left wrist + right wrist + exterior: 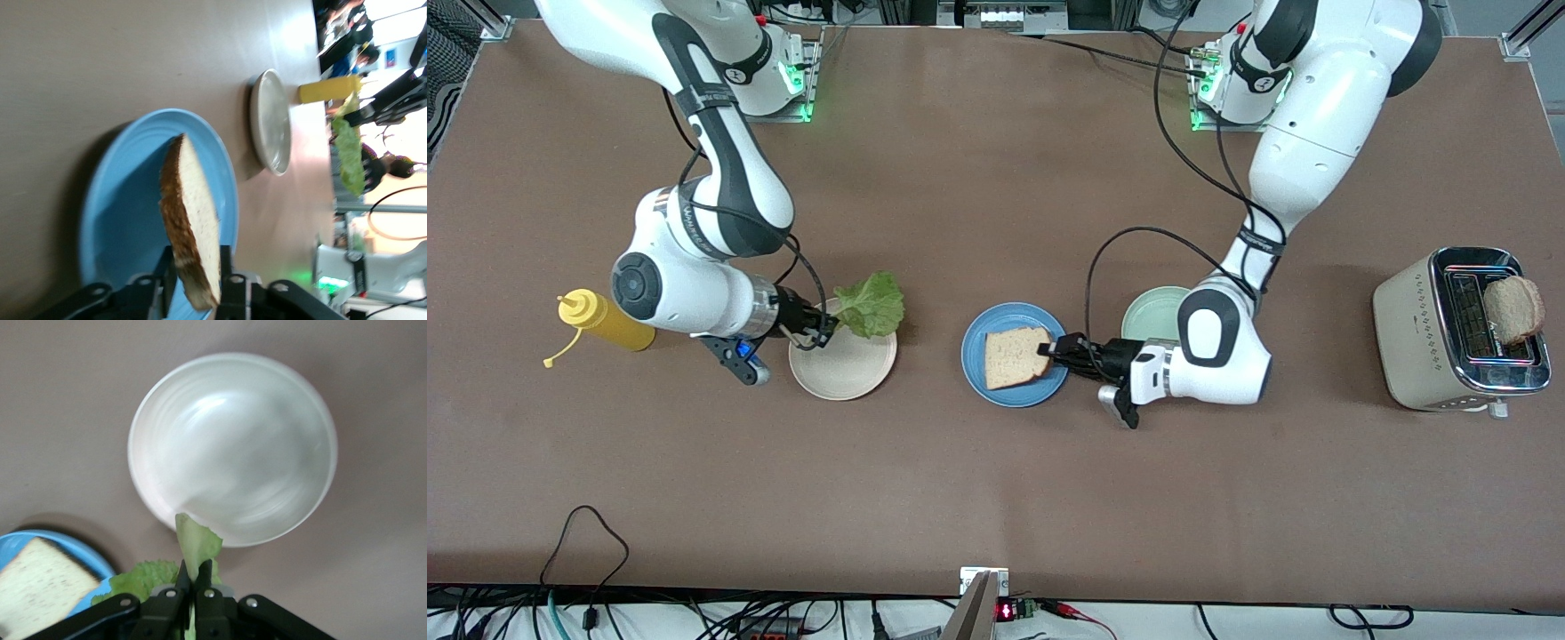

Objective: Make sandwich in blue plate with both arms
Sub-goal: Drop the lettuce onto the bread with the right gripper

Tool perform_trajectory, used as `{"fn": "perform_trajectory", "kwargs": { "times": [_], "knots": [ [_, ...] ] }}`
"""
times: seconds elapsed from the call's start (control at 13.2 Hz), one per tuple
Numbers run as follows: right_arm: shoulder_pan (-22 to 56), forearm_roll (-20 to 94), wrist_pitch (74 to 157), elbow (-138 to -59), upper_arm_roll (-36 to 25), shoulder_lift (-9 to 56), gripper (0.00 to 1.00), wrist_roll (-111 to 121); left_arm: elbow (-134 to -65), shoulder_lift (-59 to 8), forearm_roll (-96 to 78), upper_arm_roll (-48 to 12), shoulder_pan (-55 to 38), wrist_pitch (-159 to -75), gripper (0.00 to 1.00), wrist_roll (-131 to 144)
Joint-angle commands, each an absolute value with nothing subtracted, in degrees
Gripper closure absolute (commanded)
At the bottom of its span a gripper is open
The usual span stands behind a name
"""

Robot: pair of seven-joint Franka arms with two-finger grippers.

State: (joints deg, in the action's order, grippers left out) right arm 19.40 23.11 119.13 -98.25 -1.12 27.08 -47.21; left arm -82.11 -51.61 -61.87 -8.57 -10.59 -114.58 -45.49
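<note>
My right gripper is to let go of the green lettuce leaf on top of the bread slice at the blue plate (1009, 340) (52, 609).
The blue plate (976, 345) lies mid-table. My left gripper (1051, 348) is shut on one edge of a bread slice (1014, 357) and holds it over that plate. In the left wrist view the slice (193, 213) is held nearly flat between the fingers above the blue plate (120, 220). My right gripper (827, 322) is shut on the stem of a green lettuce leaf (873, 305) and holds it over the cream plate (843, 373). The right wrist view shows the leaf (197, 543) in the gripper (195, 577) above the cream plate (233, 447).
A mint-green plate (1152, 313) lies beside the blue plate, partly under the left arm. A beige toaster (1432, 329) with a second bread slice (1513, 308) in its slot stands at the left arm's end. A yellow squeeze bottle (609, 322) lies at the right arm's end.
</note>
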Motion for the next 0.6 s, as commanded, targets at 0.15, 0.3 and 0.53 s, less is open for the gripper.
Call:
{"fn": "perform_trajectory", "kwargs": {
  "times": [0.15, 0.3, 0.53],
  "knots": [
    [24.77, 32.66, 126.9, -95.02, -1.41, 31.98, 1.0, -56.51, -84.02, -43.87, -43.37, -8.09, -6.42, -107.33, 0.0, -40.8],
    [27.32, 40.39, 130.23, -93.96, -1.41, 33.83, 1.0, -58.96, -83.67, -40.62, -34.24, -8.09, -6.33, -104.86, 0.0, -35.89],
    [31.19, 44.91, 138.32, -93.34, -1.41, 36.81, 1.0, -62.39, -83.32, -35.52, -17.9, -8.09, -6.33, -100.82, 0.0, -26.92]
  ]
}}
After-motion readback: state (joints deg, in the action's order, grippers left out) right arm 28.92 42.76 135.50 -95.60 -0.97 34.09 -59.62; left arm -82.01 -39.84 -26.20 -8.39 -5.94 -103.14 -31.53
